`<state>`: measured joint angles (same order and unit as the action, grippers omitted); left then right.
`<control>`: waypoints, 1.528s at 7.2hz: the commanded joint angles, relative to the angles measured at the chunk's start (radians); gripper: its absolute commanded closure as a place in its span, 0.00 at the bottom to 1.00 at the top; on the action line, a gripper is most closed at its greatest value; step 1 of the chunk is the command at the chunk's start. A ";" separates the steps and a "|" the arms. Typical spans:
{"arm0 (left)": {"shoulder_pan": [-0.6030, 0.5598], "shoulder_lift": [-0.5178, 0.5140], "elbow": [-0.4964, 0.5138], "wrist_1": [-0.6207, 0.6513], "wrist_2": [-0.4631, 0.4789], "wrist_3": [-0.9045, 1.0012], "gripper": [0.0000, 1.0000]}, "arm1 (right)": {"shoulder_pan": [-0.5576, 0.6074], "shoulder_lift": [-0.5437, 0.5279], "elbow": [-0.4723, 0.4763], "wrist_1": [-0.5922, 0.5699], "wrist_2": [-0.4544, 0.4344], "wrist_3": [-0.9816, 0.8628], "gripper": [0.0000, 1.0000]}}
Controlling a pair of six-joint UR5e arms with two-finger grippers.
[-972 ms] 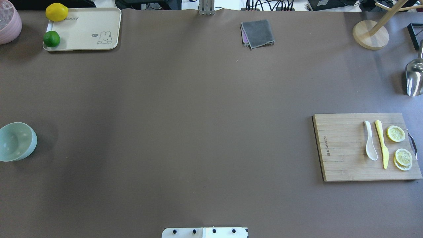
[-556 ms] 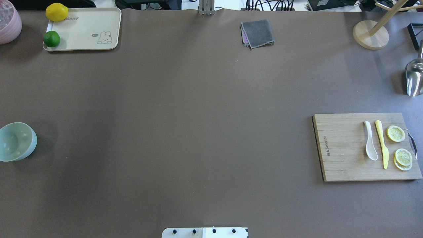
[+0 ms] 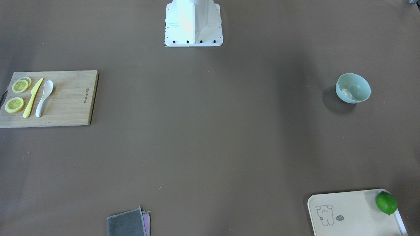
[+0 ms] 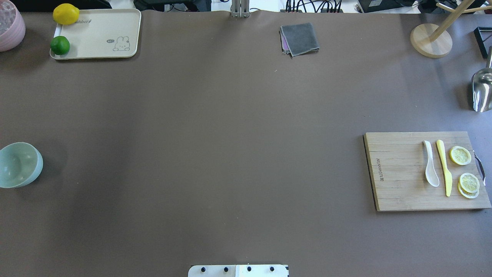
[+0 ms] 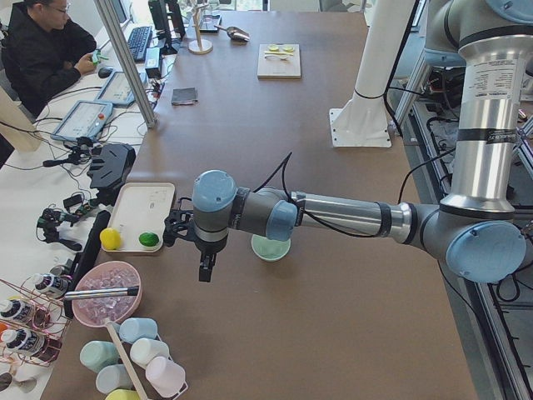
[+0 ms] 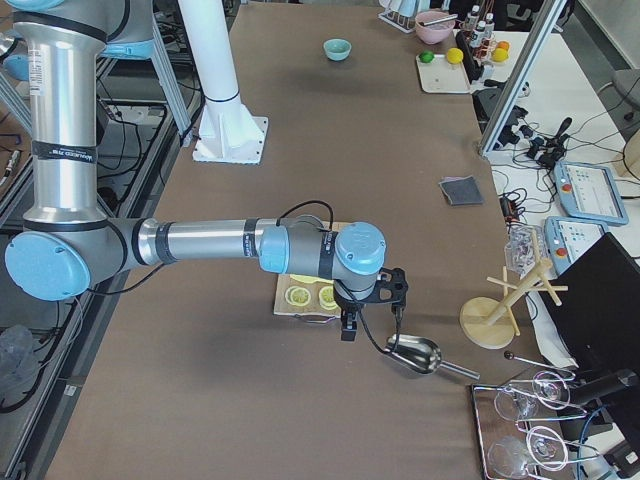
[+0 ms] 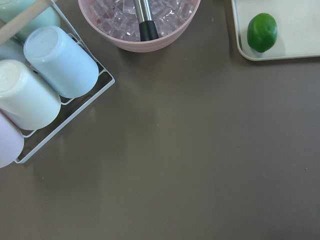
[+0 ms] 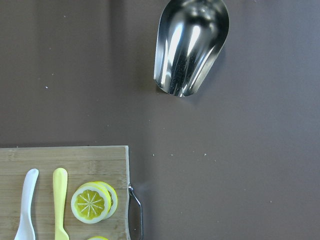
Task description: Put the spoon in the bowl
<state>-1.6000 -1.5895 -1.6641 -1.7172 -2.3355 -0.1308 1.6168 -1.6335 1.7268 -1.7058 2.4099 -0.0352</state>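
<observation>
Next, my left gripper will go to the mint-green bowl's rim (image 3: 369, 92) and close there, on the side facing away from the cutting board.
The white spoon (image 4: 431, 169) lies on the wooden cutting board (image 4: 399, 181) at the right of the table, next to a yellow knife (image 4: 444, 167). It also shows in the front view (image 3: 44, 97) and at the lower left of the right wrist view (image 8: 25, 210). The mint-green bowl (image 4: 19, 164) stands empty at the table's left edge. My left gripper (image 5: 203, 271) hangs above the table beside the bowl (image 5: 271, 248), toward the table's end. My right gripper (image 6: 347, 328) hovers past the board's end, near a metal scoop. I cannot tell whether either is open or shut.
Lemon slices (image 4: 460, 155) lie on the board. A metal scoop (image 8: 191, 46) lies beyond it. A tray (image 4: 100, 34) holds a lemon and a lime (image 4: 60, 45). A pink ice bowl (image 7: 139, 20), a cup rack (image 7: 45, 80), a grey cloth (image 4: 300, 38) and a wooden stand (image 4: 430, 40) line the edges.
</observation>
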 commanded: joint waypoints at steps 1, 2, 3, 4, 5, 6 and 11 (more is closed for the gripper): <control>0.000 -0.001 0.001 0.002 0.002 0.000 0.02 | 0.000 0.000 0.001 0.000 0.000 -0.002 0.00; 0.000 0.000 0.000 0.001 0.002 0.000 0.02 | 0.000 0.000 0.001 0.000 0.000 -0.002 0.00; 0.000 0.000 0.001 -0.001 0.005 0.006 0.02 | 0.000 0.000 0.001 0.000 0.000 -0.002 0.00; 0.000 0.000 0.003 -0.002 0.005 0.005 0.02 | 0.000 0.000 0.002 0.000 0.000 0.000 0.00; 0.002 0.000 0.001 -0.002 0.005 0.004 0.02 | 0.000 0.001 0.002 0.000 0.000 0.003 0.00; 0.003 -0.001 -0.002 -0.001 0.004 0.003 0.02 | 0.000 0.003 0.002 0.002 0.000 0.003 0.00; 0.133 0.031 -0.017 -0.242 -0.139 -0.041 0.02 | -0.002 0.014 0.004 0.002 0.006 0.011 0.00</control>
<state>-1.4952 -1.5732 -1.7010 -1.8673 -2.3903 -0.1409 1.6165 -1.6228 1.7293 -1.7048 2.4146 -0.0262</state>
